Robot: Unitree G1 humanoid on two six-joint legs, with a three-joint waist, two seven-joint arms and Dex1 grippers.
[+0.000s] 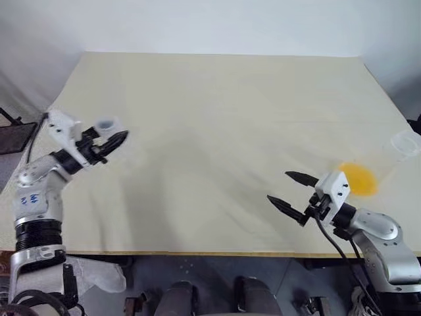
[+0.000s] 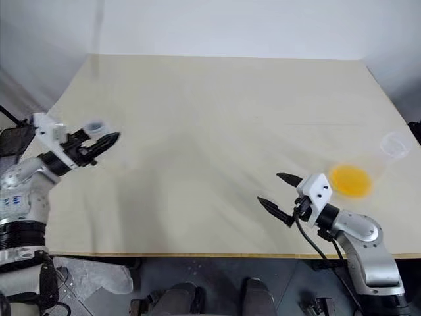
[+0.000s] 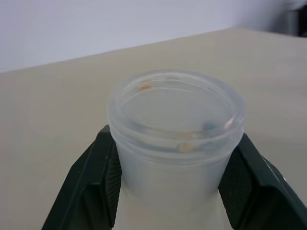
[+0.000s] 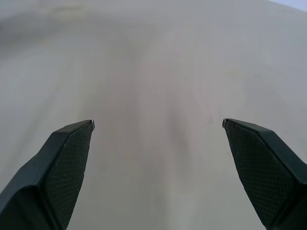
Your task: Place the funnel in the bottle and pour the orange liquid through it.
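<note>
My left gripper needs to let go of the bottle on the bare table just off my right gripper's open fingertips [image 1: 247, 197].
My left gripper [image 1: 113, 141] is shut on the neck of the bottle [image 1: 105, 124], a clear frosted flask at the table's left side. In the left wrist view its open round rim [image 3: 175, 103] stands upright between my black fingers [image 3: 93, 184]. The orange liquid [image 1: 358, 179] pools inside a clear rounded vessel [image 1: 402, 143] at the right side of the table. My right gripper [image 1: 279, 186] hovers open just left of that pool, apart from it, with nothing between its fingers [image 4: 72, 153]. The funnel is out of view.
The beige table [image 1: 217, 105] stretches wide between the two arms. Its front edge runs just below both grippers. A dark object [image 1: 13, 137] sits off the table's left edge.
</note>
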